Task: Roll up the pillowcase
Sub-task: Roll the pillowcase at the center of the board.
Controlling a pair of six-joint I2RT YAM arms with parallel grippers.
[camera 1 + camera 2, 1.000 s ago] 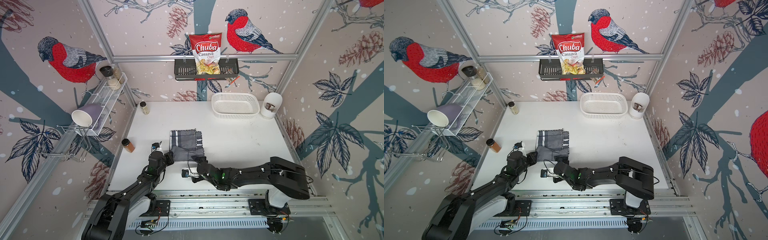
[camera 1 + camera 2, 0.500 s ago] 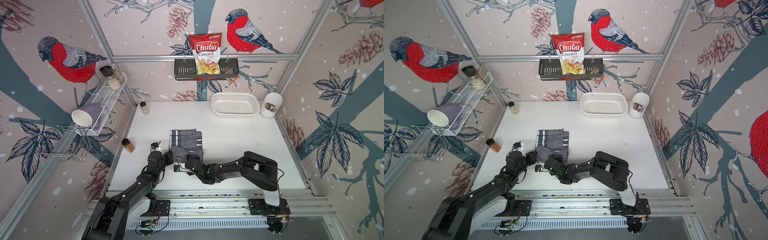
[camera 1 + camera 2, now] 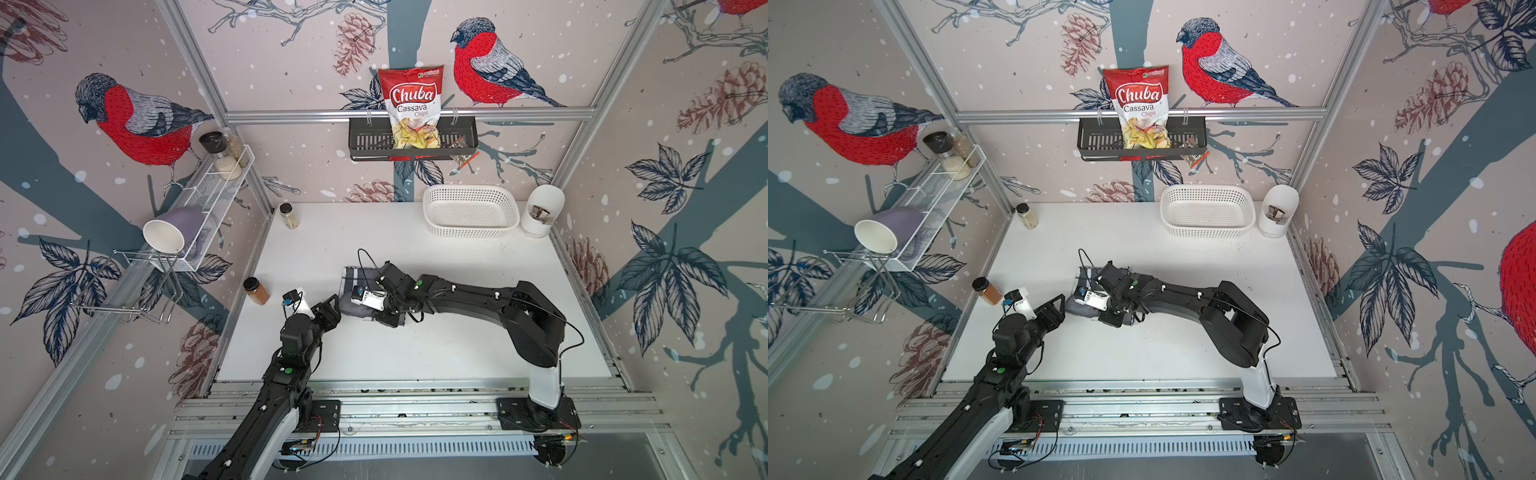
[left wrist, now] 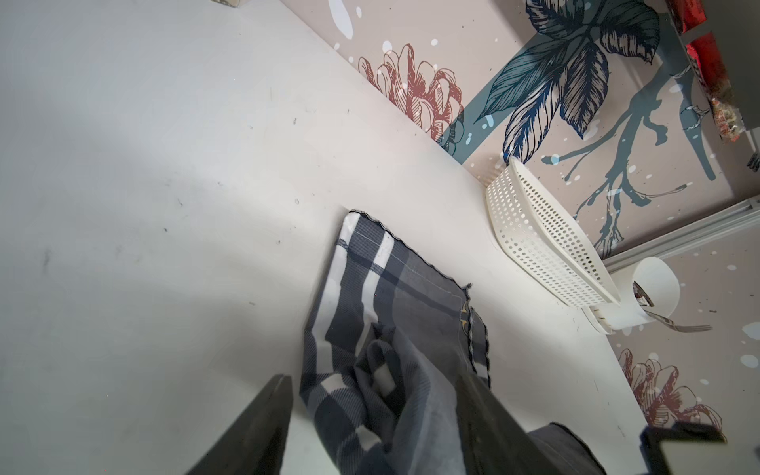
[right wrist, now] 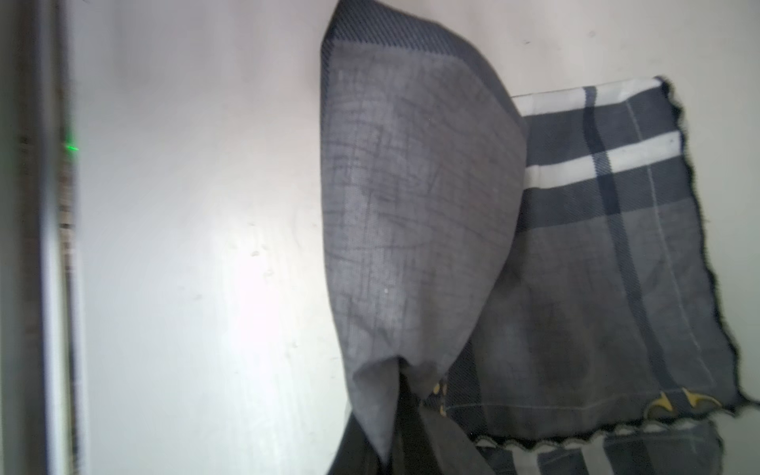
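I will pinch that end (image 4: 407, 395) with my left gripper before rolling, as only my right gripper holds up the pillowcase's fold and its bunched end sits loose in my left gripper.
The pillowcase (image 3: 351, 276) (image 3: 1085, 276), dark grey plaid, lies folded on the white table left of centre. My right gripper (image 3: 360, 307) (image 3: 1090, 309) reaches across it from the right. In the right wrist view the right gripper (image 5: 411, 395) is shut on a plain grey fold of the pillowcase (image 5: 575, 246), which it holds up off the flat plaid layers. My left gripper (image 3: 332, 303) (image 3: 1059, 303) sits at the cloth's near left end. In the left wrist view the left gripper (image 4: 372, 374) is open, with a bunched end of the pillowcase (image 4: 390, 288) loose between its fingers.
A white basket (image 3: 469, 216) and a white utensil holder (image 3: 540, 212) stand at the back right. A spice jar (image 3: 255, 291) stands by the left wall and a second jar (image 3: 289, 216) at the back left corner. Wire shelf (image 3: 208, 199) on the left wall.
My right gripper has moved left over the cloth and shut on a fold, lifting it. My left gripper has opened and let go of the cloth's end.
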